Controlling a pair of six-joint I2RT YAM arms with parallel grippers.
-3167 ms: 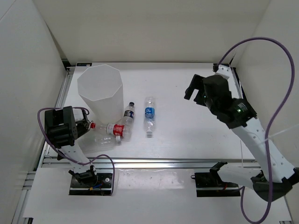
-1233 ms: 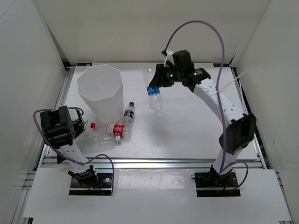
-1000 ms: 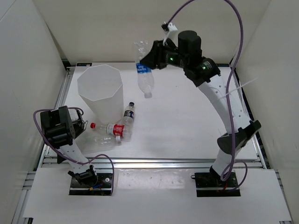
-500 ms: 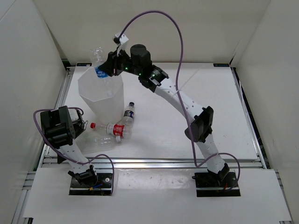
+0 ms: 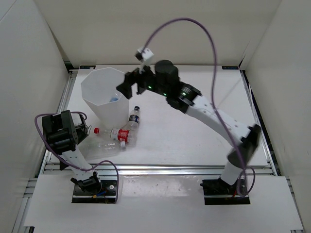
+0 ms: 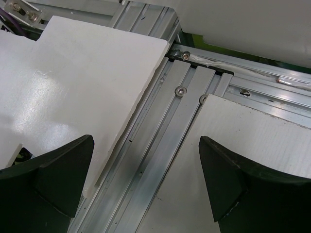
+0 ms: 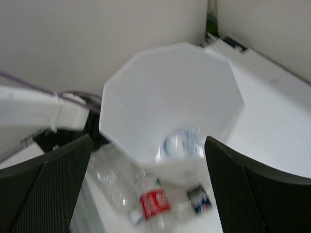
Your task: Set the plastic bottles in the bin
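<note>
I should next bring my left gripper over to the middle of the unlabelled bottle [image 5: 102,147], which is beside the red-labelled bottle, and close it there.
The tall white bin [image 5: 92,104] stands at the table's left; in the right wrist view its rim [image 7: 233,82] lies just below the camera. A blue-labelled plastic bottle [image 5: 115,99] lies inside it, blurred in the right wrist view [image 7: 182,143]. My right gripper [image 5: 132,86] hovers open at the bin's right rim, holding nothing [image 7: 148,189]. Three bottles lie by the bin's foot: blue label with dark cap [image 5: 133,119], red label with red cap [image 5: 116,133], and one unlabelled [image 5: 104,145]. My left gripper [image 6: 146,184] is open and empty at the near left [image 5: 63,133].
White walls close in the table at the back and both sides. An aluminium rail [image 6: 165,141] runs along the table's edge under the left gripper. The right arm's purple cable [image 5: 194,29] arcs high over the table's middle.
The right arm swung left across the table with the blue-labelled bottle, reached over the bin and opened; the bottle now lies inside the bin. The left arm has not moved.
</note>
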